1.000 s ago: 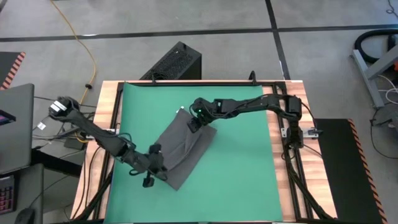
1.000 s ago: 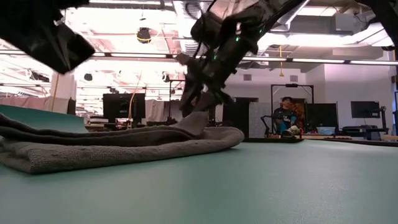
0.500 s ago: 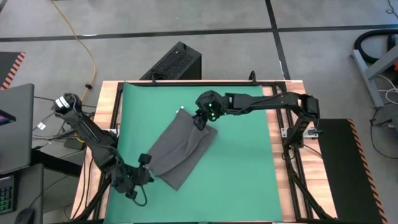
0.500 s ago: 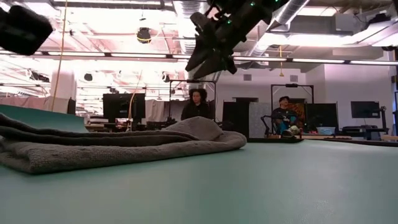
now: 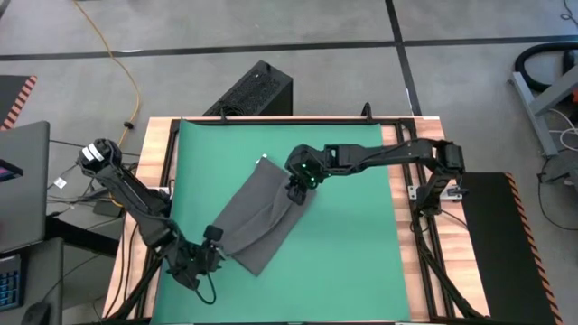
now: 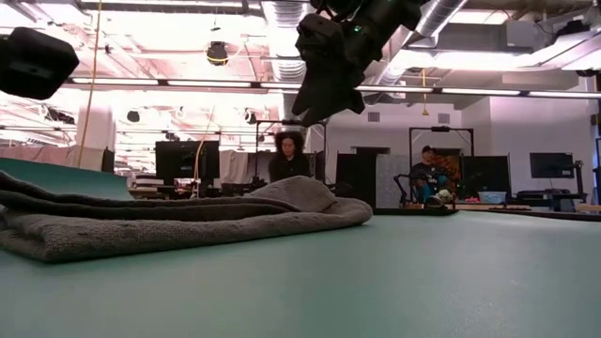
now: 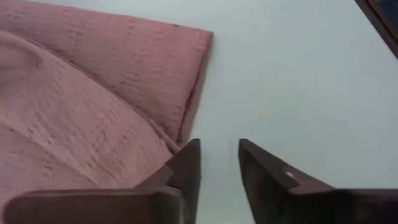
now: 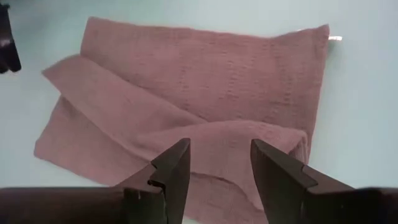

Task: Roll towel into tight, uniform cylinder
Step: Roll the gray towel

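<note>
The flap lies slanted and creased across the middle of the towel, so the left gripper should pinch the flap's tip point(image 7: 168, 140) and pull it straight before rolling.
The dark grey towel point(image 5: 257, 217) lies partly folded and slantwise on the green mat point(image 5: 348, 244). A flap is laid over its middle point(image 8: 186, 134), and its white tag point(image 8: 334, 38) is at the far corner. My left gripper point(image 7: 219, 155) hangs open above the bare mat, just off the towel's near-left edge point(image 7: 186, 118). My right gripper point(image 8: 219, 155) hangs open above the towel's far-right end point(image 6: 300, 192). It is well clear of the cloth in the low view point(image 6: 308, 99).
Bare mat stretches to the right and near side of the towel. A black box point(image 5: 257, 90) stands beyond the table's far edge and a laptop point(image 5: 23, 185) sits off the left side. People point(image 6: 289, 155) are in the room behind.
My right gripper has let go of the towel's far-right end and risen clear; the pulled-up fold has settled into a rounded hump. My left gripper has drawn back from the towel's near-left edge toward the table's near-left corner and now hangs beside the cloth.
</note>
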### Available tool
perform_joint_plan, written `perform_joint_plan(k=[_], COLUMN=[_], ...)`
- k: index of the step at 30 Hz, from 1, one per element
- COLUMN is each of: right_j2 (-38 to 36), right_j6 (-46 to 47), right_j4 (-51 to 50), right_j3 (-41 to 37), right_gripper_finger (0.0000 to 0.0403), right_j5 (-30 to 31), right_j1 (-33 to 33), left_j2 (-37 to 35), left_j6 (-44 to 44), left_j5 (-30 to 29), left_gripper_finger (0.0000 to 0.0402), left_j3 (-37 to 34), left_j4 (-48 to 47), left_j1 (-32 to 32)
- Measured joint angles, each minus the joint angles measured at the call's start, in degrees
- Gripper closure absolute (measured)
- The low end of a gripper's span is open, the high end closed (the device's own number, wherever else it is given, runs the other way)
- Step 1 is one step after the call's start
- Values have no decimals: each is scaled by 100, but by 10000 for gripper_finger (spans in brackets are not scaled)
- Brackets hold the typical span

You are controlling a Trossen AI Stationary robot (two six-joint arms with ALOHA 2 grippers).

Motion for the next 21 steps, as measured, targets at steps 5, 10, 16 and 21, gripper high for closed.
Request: perform_joint_plan(k=[5, 10, 16, 21], right_j2=[0, 0, 0, 0], right_j6=[-14, -66, -77, -74], right_j4=[-19, -32, -86, -92], right_j3=[0, 0, 0, 0], right_gripper_finger=[214, 214, 214, 214], right_j5=[2, 2, 2, 2], right_j1=[6, -4, -56, -98], left_j2=[2, 172, 591, 822], left_j6=[17, 88, 112, 72], left_j5=[-557, -715, -529, -739], left_gripper_finger=[231, 196, 195, 203], left_j3=[0, 0, 0, 0], left_j4=[-70, -238, -226, -230], left_j1=[91, 249, 290, 376])
